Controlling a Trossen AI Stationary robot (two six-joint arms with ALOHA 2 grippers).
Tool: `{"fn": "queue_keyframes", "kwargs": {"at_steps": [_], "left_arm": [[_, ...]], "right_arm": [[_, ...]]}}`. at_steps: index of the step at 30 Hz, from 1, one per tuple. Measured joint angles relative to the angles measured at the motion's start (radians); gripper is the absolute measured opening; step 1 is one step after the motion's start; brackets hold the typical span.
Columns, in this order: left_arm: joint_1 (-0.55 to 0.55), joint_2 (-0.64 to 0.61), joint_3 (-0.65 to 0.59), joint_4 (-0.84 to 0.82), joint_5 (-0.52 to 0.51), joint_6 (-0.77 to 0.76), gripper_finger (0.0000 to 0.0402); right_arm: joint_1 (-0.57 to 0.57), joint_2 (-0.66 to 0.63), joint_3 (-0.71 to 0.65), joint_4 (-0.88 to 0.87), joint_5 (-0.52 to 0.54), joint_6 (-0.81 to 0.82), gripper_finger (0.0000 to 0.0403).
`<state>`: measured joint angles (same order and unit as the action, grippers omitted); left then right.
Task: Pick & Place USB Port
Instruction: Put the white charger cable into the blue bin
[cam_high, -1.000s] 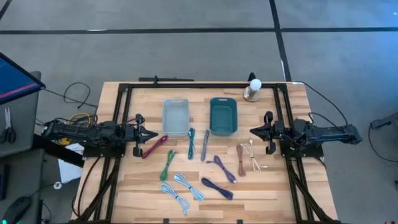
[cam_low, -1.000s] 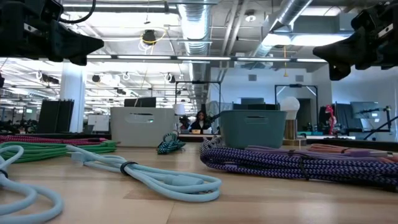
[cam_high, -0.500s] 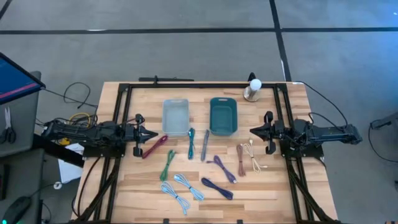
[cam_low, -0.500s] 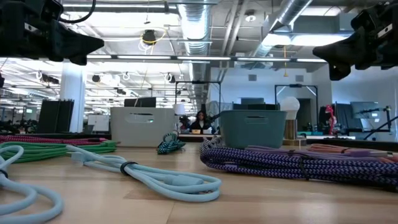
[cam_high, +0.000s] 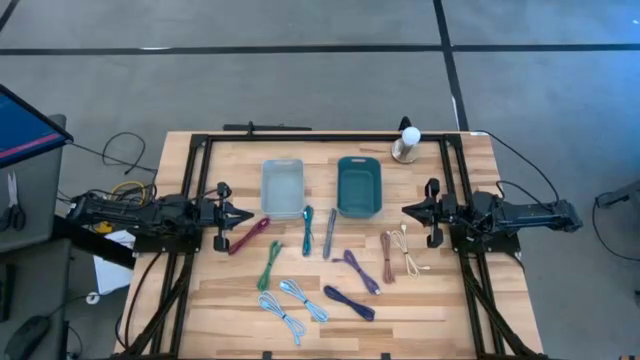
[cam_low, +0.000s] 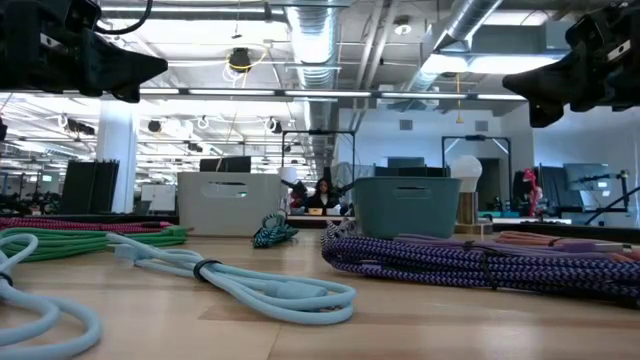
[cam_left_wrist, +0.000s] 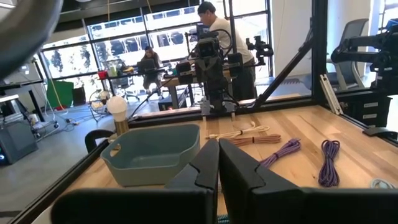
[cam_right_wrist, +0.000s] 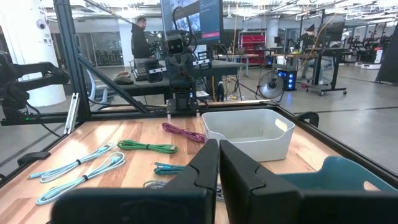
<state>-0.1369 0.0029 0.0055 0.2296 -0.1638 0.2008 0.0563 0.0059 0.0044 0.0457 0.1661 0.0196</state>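
My right gripper should close on the tied middle (cam_high: 405, 251) of the tan cable, the one lying beside the brown cable.
Several bundled USB cables lie flat on the wooden table: maroon (cam_high: 249, 235), green (cam_high: 270, 265), teal (cam_high: 307, 230), grey (cam_high: 330, 232), purple (cam_high: 362, 270), dark purple (cam_high: 348, 302), two light blue (cam_high: 292, 308), brown and tan (cam_high: 400, 253). A pale bin (cam_high: 282, 187) and a teal bin (cam_high: 358, 185) stand side by side toward the far edge. My left gripper (cam_high: 248, 214) hovers at the table's left side, shut and holding nothing, just far-left of the maroon cable. My right gripper (cam_high: 405, 210) hovers at the right side, shut and holding nothing, right of the teal bin.
A small lamp with a white bulb (cam_high: 408, 142) stands near the far right corner. Black frame rails (cam_high: 200, 180) run along the left, right and far edges. Bare wood lies between the cables and the near edge. People and desks show in the room beyond.
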Motion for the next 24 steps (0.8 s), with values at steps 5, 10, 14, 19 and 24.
{"fn": "queue_keyframes", "kwargs": {"at_steps": [5, 10, 14, 19, 24], "left_arm": [[0.0, 0.0, 0.0, 0.001, 0.0, 0.002, 0.0012], [0.0, 0.0, 0.0, 0.003, 0.0, 0.003, 0.0012], [0.0, 0.0, 0.0, 0.003, 0.0, 0.003, 0.0012], [0.0, 0.0, 0.0, 0.003, 0.0, 0.003, 0.0012], [0.0, 0.0, 0.0, 0.003, 0.0, 0.003, 0.0012]], "right_arm": [[0.0, 0.0, 0.0, 0.0, 0.0, -0.001, 0.0008], [0.0, 0.0, 0.002, 0.028, 0.001, 0.012, 0.0008], [0.0, 0.008, 0.046, -0.02, 0.112, 0.123, 0.0008], [0.0, 0.067, 0.17, -0.288, 0.239, 0.273, 0.0001], [0.0, 0.168, 0.284, -0.481, 0.278, 0.436, 0.0002]]}}
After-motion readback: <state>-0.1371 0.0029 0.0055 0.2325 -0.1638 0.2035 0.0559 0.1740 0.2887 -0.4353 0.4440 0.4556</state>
